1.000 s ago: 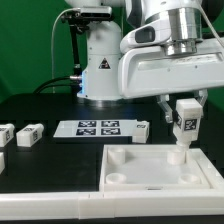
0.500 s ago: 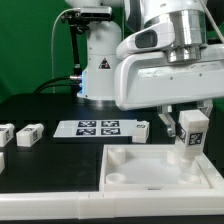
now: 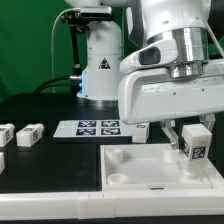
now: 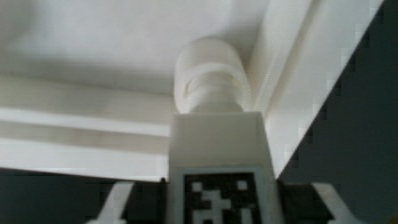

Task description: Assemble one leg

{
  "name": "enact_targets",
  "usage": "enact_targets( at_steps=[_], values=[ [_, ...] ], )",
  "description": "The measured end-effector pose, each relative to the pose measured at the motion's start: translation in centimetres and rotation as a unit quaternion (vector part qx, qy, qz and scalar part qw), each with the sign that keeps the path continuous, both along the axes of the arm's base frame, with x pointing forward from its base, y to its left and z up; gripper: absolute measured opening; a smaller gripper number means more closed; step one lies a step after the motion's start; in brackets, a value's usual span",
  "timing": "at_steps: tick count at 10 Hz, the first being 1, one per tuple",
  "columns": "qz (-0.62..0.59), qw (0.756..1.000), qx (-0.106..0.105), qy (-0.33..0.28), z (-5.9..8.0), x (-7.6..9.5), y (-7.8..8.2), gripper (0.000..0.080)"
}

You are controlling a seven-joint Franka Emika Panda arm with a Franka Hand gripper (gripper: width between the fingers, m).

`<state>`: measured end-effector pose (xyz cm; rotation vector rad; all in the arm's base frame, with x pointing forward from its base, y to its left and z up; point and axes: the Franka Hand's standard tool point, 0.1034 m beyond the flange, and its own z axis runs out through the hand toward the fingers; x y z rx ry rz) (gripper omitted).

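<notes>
My gripper should release the leg standing upright in the white tray panel's corner (image 3: 184,177) (image 4: 210,62) closest to the bend of the white rail.
My gripper (image 3: 193,138) is shut on a leg (image 3: 196,150), a small white block with a black-and-white tag, held upright. The leg hangs over the near corner of the large white tray panel (image 3: 140,172) on the exterior view's right, its lower end at or just above the panel; I cannot tell whether it touches. In the wrist view the leg (image 4: 221,150) runs away from my gripper (image 4: 221,208), its round peg end (image 4: 212,80) close to the panel's raised rim (image 4: 294,60). Both fingers (image 4: 121,203) flank the tagged face.
The marker board (image 3: 95,127) lies behind the panel. One loose leg (image 3: 143,128) lies beside it. Two more loose legs (image 3: 28,133) lie at the exterior view's left, with another at the left edge (image 3: 2,160). The robot base (image 3: 98,60) stands at the back.
The arm has moved toward the exterior view's right and down, carrying the leg lower over the panel's corner. The loose parts have not moved.
</notes>
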<state>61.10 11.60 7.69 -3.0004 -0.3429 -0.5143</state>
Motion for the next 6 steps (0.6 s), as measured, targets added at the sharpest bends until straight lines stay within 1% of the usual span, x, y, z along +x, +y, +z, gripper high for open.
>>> enact_targets(
  at_steps=[2, 3, 4, 5, 6],
  values=[
    [0.004, 1.0, -0.001, -0.003, -0.5, -0.4, 0.1, 0.0288],
    [0.004, 1.0, -0.001, -0.021, -0.8, -0.4, -0.1, 0.0288],
    [0.002, 0.999, -0.001, -0.041, -0.9, -0.5, -0.3, 0.0288],
    [0.0, 0.998, -0.002, -0.056, -1.4, -0.9, -0.8, 0.0288],
    [-0.004, 0.997, -0.003, -0.072, -1.7, -1.2, -1.3, 0.0288]
  ],
)
